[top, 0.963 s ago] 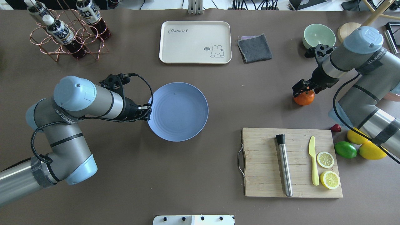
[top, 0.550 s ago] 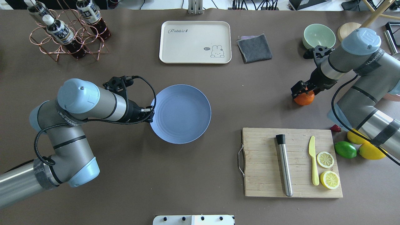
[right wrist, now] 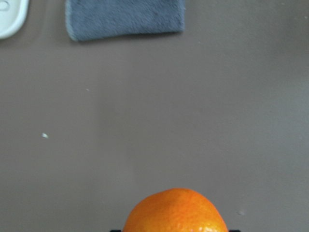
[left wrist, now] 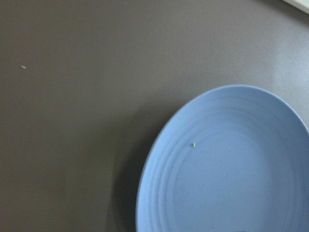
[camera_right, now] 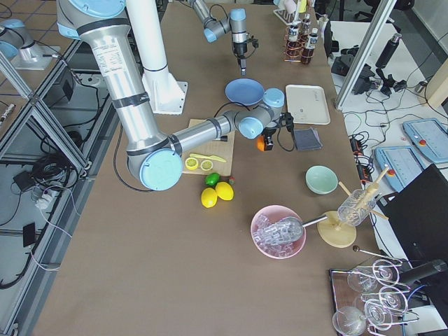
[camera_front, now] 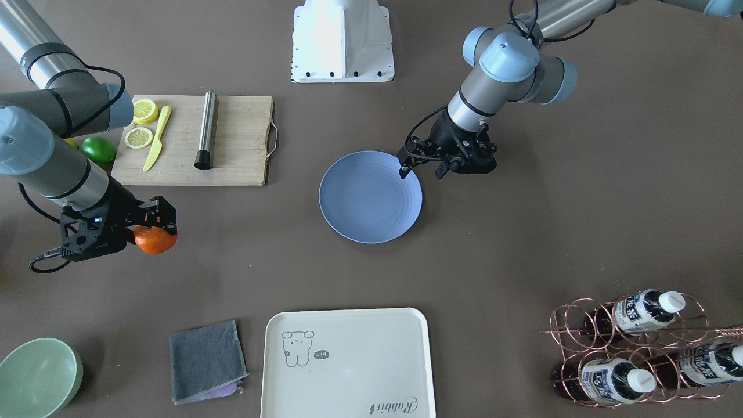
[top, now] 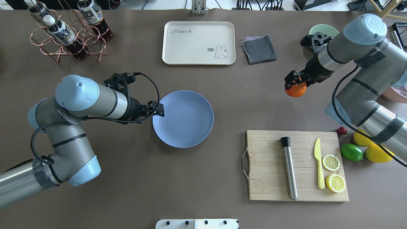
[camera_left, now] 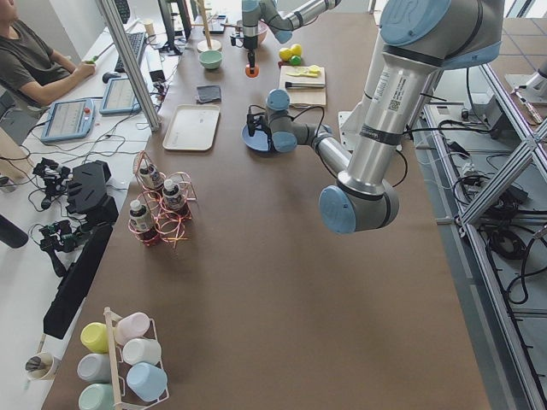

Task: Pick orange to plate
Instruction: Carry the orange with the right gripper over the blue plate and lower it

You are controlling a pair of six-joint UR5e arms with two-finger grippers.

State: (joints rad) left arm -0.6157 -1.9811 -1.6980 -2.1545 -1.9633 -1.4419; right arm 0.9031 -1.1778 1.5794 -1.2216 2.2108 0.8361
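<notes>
My right gripper is going to set the orange down near the middle of the bare pale blue plate (camera_front: 367, 191).
The orange (top: 295, 91) hangs clear of the table with my right gripper (top: 294, 84) shut on it, far right of the plate. It also shows in the front view as the orange (camera_front: 155, 240) under the right gripper (camera_front: 152, 230), and fills the bottom of the right wrist view as the orange (right wrist: 176, 212). The pale blue plate (top: 187, 124) lies flat and bare at mid-table. My left gripper (top: 158, 109) hovers over the plate's left rim. In the front view the left gripper (camera_front: 422, 170) has its fingers apart, with nothing between them, beside the plate (camera_front: 365, 203).
A wooden cutting board (top: 270, 159) carries a steel tube (top: 289, 168), a yellow knife and lemon slices. Lemons and a lime (top: 351, 152) lie to its right. At the far side are a cream tray (top: 198, 43), a grey cloth (top: 259, 48), a green bowl (top: 322, 29) and a bottle rack (top: 63, 28).
My right gripper has lifted the orange off the table and carried it left and farther out. The plate shifted slightly right and nearer as my left gripper let go of it, and the gripper's tip now sits over the rim.
</notes>
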